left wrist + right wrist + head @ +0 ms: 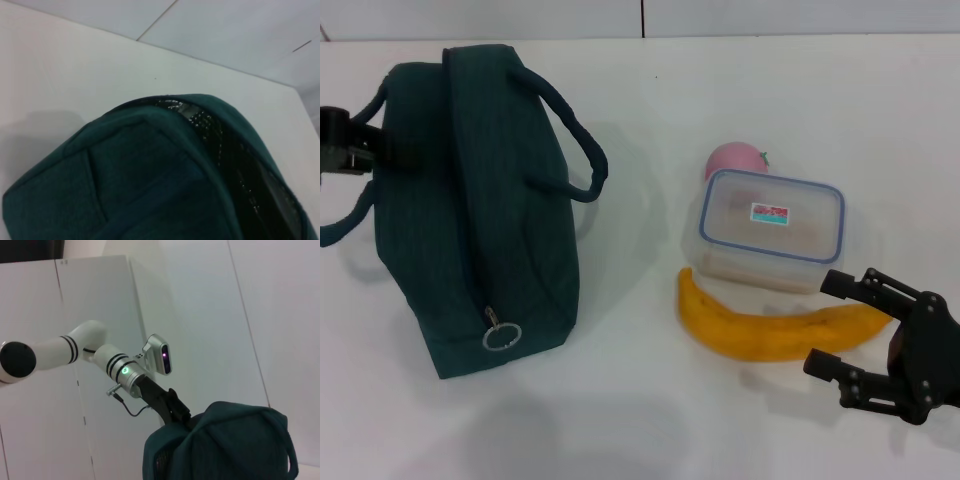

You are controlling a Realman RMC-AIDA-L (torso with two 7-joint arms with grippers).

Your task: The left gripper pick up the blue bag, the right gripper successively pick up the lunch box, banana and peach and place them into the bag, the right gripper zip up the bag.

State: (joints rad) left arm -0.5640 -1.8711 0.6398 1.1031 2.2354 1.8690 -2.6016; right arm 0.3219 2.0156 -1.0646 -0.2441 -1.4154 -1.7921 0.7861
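Note:
My right gripper is going to close on the side of the clear lunch box [843,230] that faces away from the blue bag, about halfway along it.
The blue bag [480,210] stands upright on the left of the table, its zip pull ring [502,337] at the near end. My left gripper [342,140] is at the bag's far-left handle; its grip is hidden. In the left wrist view the bag [150,175] fills the lower part from close up. The clear lunch box [772,228] with a blue rim sits to the right, with the pink peach [735,160] behind it and the banana [770,330] in front. My right gripper [835,328] is open by the banana's right end, holding nothing.
The white table [620,420] has bare room in front of the bag and between the bag and the food. In the right wrist view my left arm [90,355] reaches down to the bag [225,445] before a white wall.

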